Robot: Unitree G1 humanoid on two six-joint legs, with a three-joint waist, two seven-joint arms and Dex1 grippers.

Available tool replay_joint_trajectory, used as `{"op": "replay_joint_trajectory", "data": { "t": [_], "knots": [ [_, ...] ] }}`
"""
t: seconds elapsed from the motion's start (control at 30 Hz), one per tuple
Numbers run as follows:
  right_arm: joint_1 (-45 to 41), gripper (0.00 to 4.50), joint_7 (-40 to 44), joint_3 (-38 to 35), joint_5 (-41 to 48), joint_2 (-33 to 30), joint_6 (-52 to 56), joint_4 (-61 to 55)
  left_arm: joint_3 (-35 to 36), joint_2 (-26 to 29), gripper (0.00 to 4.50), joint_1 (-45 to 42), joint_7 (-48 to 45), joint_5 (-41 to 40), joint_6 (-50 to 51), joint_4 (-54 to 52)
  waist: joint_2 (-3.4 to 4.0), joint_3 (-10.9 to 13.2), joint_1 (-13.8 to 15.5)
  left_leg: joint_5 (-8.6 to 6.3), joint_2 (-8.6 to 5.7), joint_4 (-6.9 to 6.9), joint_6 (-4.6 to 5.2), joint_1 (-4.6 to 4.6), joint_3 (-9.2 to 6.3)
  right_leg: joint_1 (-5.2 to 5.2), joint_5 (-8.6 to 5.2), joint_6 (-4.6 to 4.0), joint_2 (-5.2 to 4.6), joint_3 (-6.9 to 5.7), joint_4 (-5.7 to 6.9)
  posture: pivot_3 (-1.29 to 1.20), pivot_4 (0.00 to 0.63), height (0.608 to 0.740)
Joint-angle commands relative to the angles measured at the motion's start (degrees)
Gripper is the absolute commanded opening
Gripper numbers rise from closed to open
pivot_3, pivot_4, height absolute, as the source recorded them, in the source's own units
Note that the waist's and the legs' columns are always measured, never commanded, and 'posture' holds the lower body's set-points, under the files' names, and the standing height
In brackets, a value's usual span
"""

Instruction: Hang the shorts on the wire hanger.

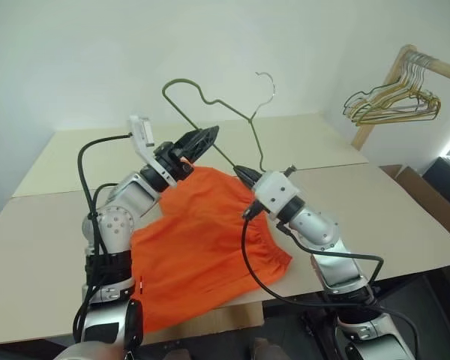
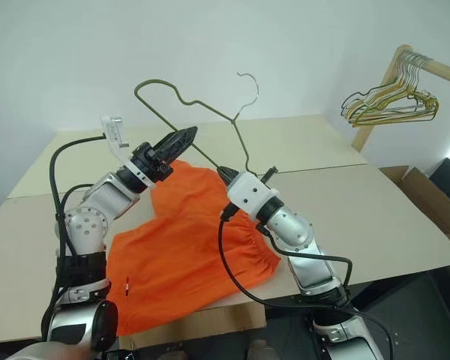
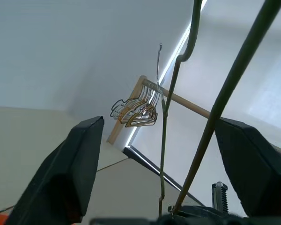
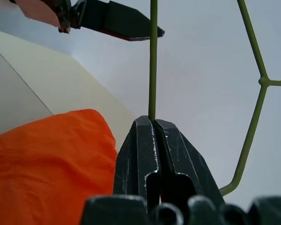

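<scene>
I should hold the hanger with my left gripper while my right gripper takes that rounded end [image 1: 262, 167], because my right gripper pinches only the bottom wire beside the hanger's end.
The bright orange shorts [image 1: 202, 240] lie spread on the table, one hem hanging over its front edge. My right gripper [image 1: 240, 172] is shut on the bottom wire of the thin dark wire hanger [image 1: 202, 97] and holds it up in the air above the shorts, hook [image 1: 268, 82] uppermost. In the right wrist view the wire [image 4: 153, 56] rises straight out of the closed fingertips [image 4: 145, 126]. My left gripper [image 1: 202, 139] is raised beside the hanger's left side. Its fingers are open, and the hanger's wire [image 3: 225, 98] passes between them without touching.
The beige table [image 1: 375, 217] stretches back to a white wall. A bunch of gold and silver hangers [image 1: 394, 101] hangs on a wooden rail at the far right. A cardboard box [image 1: 416, 184] stands beyond the table's right edge.
</scene>
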Motion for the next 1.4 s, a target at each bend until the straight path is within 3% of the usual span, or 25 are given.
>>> {"op": "replay_joint_trajectory", "data": {
  "t": [0.03,0.3,0.47,0.5,0.73,0.87,0.97,1.03,1.17,1.3,1.4],
  "knots": [
    [-0.2,0.00,-1.0,0.0,-0.9,0.5,-2.5,-0.3,1.2,-0.2,2.63,-1.8,0.2,-1.3,-0.7,-0.4,0.00,0.0,-0.1,0.00,0.00,0.00,0.00,0.00,0.00,-0.01,0.00,0.00,0.00,0.01,0.00,0.00,0.000,0.740],
    [-0.9,0.00,-4.1,-0.6,-3.5,1.9,-3.6,1.4,2.6,-1.7,0.04,-1.2,2.1,-2.3,-0.9,-0.9,0.00,0.0,-0.1,0.00,0.00,0.00,0.00,-0.01,-0.03,0.00,0.00,0.00,0.00,0.01,0.00,0.00,0.000,0.740],
    [-1.2,0.00,-2.8,-0.5,-4.5,1.3,-1.1,1.7,1.4,-1.7,0.01,-0.2,3.1,-0.4,-1.9,-1.5,0.00,0.0,-0.1,0.00,0.00,0.00,-0.01,-0.01,-0.06,-0.01,0.00,0.00,0.00,0.03,0.00,-0.01,0.000,0.740],
    [-1.2,0.55,-2.1,-0.7,-3.8,1.4,0.2,1.5,0.9,-1.4,0.00,0.0,2.9,0.5,-2.3,-1.5,0.00,0.0,-0.1,0.00,0.00,0.00,-0.01,-0.01,-0.06,-0.01,0.00,0.00,0.00,0.03,-0.01,-0.01,0.000,0.740],
    [-0.6,2.93,0.6,-2.2,-0.9,0.3,0.7,0.5,0.2,-0.3,0.00,0.5,0.3,5.4,-7.5,-1.8,0.00,0.0,-0.1,0.00,-0.01,0.00,-0.01,-0.01,-0.03,0.00,0.00,0.00,0.00,0.01,-0.01,-0.01,0.000,0.740],
    [-1.8,4.31,14.8,-10.5,19.7,-4.6,16.2,-3.7,3.7,5.1,0.00,0.4,-6.6,0.1,-5.0,-1.4,0.00,0.0,-0.1,0.00,0.00,0.00,-0.01,-0.02,-0.07,0.00,0.00,0.00,0.00,0.00,-0.02,-0.02,0.000,0.740],
    [-3.6,4.31,25.4,-18.1,38.5,-11.4,31.9,-4.7,4.8,9.9,0.00,1.4,-15.0,-3.0,-4.6,-3.3,0.01,0.0,-0.1,0.00,0.00,0.00,0.00,-0.02,-0.08,0.05,0.00,0.00,-0.01,-0.04,-0.08,-0.01,0.000,0.740],
    [-5.7,4.31,33.0,-19.8,45.3,-17.8,40.1,-1.2,5.4,12.9,0.00,2.1,-21.6,-5.0,-4.7,-5.0,0.03,0.0,-0.1,0.00,0.02,0.00,0.01,-0.02,-0.06,0.08,0.00,0.00,-0.01,-0.10,-0.15,-0.02,0.000,0.740],
    [-8.3,4.31,44.6,-17.3,48.6,-26.5,46.0,6.3,6.6,17.1,0.00,1.7,-30.3,-10.1,-2.7,-6.0,0.03,0.0,-0.2,-0.01,0.05,0.00,0.02,0.00,0.00,0.10,-0.04,0.00,0.01,-0.19,-0.16,-0.03,0.000,0.740],
    [-11.0,4.31,54.6,-12.6,48.6,-28.0,46.8,12.3,6.2,18.3,0.00,0.1,-33.7,-13.3,-1.6,-4.9,0.03,0.0,-0.3,0.00,0.16,0.02,0.02,0.09,0.01,0.19,-0.12,0.11,0.18,-0.18,-0.16,-0.02,0.000,0.740],
    [-13.1,4.31,56.0,-10.1,47.8,-27.0,47.5,13.5,5.4,17.7,0.00,-0.3,-34.2,-12.4,-2.1,-5.1,0.08,0.1,-0.3,0.00,0.17,0.10,0.02,0.08,0.00,0.16,-0.18,0.22,0.20,-0.16,-0.07,-0.02,0.000,0.740]
  ]
}}
